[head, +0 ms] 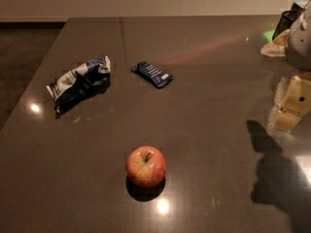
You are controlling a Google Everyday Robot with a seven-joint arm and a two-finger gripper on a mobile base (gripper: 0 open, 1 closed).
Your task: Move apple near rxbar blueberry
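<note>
My gripper needs to grab around the middle of the red apple (pixel 148 166), because the apple should go near the rxbar blueberry.
The red apple (pixel 146 166) with yellowish patches and a dark stem sits upright on the dark table (pixel 204 81), near the front centre. The rxbar blueberry (pixel 152 74), a small flat dark blue bar with a white label end, lies farther back, a little left of centre and well apart from the apple. My gripper (pixel 293 103), cream-coloured, hangs at the right edge of the view, above the table and far to the right of both the apple and the bar. It holds nothing that I can see.
A crumpled blue-and-white chip bag (pixel 78 83) lies at the left, beside the bar. Some items, one green (pixel 268 35), sit at the far right back corner. The arm's shadow (pixel 277 174) falls on the table at the right. The table's left edge runs diagonally.
</note>
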